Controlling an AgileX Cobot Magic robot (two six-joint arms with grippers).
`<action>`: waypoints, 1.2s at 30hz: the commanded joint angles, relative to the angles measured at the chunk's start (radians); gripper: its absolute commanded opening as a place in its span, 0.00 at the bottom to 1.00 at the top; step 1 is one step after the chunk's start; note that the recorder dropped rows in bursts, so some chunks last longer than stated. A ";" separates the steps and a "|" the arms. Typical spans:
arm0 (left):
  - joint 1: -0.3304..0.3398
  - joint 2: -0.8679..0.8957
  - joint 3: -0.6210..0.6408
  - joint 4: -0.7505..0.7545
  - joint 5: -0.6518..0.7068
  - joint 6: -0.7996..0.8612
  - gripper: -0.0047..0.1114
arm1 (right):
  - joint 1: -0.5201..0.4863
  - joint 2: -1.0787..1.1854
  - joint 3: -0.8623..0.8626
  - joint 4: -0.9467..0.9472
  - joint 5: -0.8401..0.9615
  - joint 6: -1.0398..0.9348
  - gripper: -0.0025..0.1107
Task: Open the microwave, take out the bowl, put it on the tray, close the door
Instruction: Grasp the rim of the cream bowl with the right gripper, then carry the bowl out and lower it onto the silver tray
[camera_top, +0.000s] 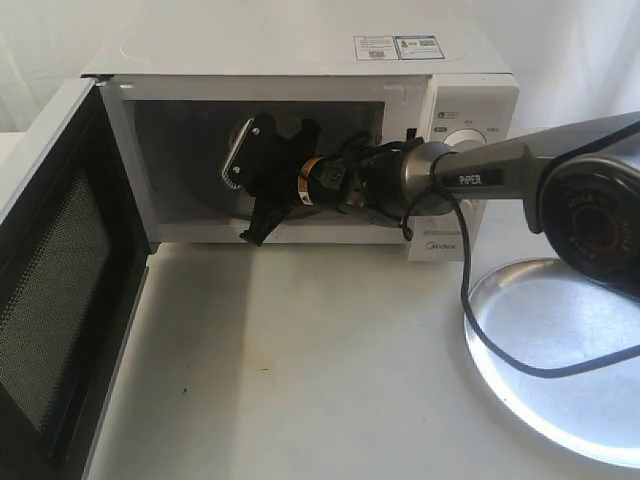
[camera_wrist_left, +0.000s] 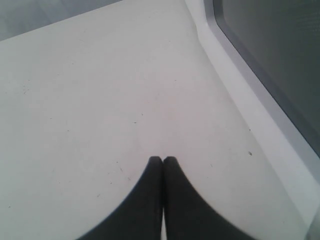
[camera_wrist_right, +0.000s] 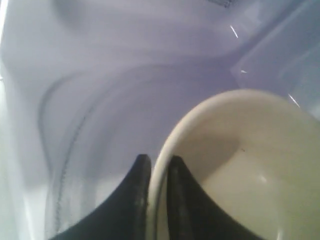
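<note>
My right gripper needs to let go of the cream bowl on the silver tray's side (camera_top: 537, 327) closest to the white microwave.
The white microwave (camera_top: 300, 45) stands at the back with its door (camera_top: 60, 300) swung wide open to the left. My right arm reaches into the cavity, and the wrist hides the bowl in the exterior view. In the right wrist view the cream bowl (camera_wrist_right: 250, 165) sits inside the microwave, and my right gripper (camera_wrist_right: 157, 165) is shut on its rim, one finger inside and one outside. The silver tray (camera_top: 560, 350) lies on the table at the right. My left gripper (camera_wrist_left: 162, 161) is shut with nothing in it, hovering over the white table beside the door's edge (camera_wrist_left: 265, 65).
A black cable (camera_top: 480, 320) hangs from the right arm across the tray's left rim. The open door juts out over the table's left side. The glass turntable (camera_wrist_right: 85, 130) lies under the bowl inside the cavity.
</note>
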 joint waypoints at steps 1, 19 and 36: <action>-0.001 -0.002 -0.004 -0.004 -0.003 -0.006 0.04 | 0.002 -0.023 0.022 0.008 0.087 0.019 0.02; -0.001 -0.002 -0.004 -0.004 -0.005 -0.006 0.04 | 0.105 -0.783 0.694 -0.042 0.979 0.010 0.02; -0.001 -0.002 -0.004 -0.004 -0.005 -0.006 0.04 | 0.016 -0.777 0.877 -0.225 0.813 0.568 0.02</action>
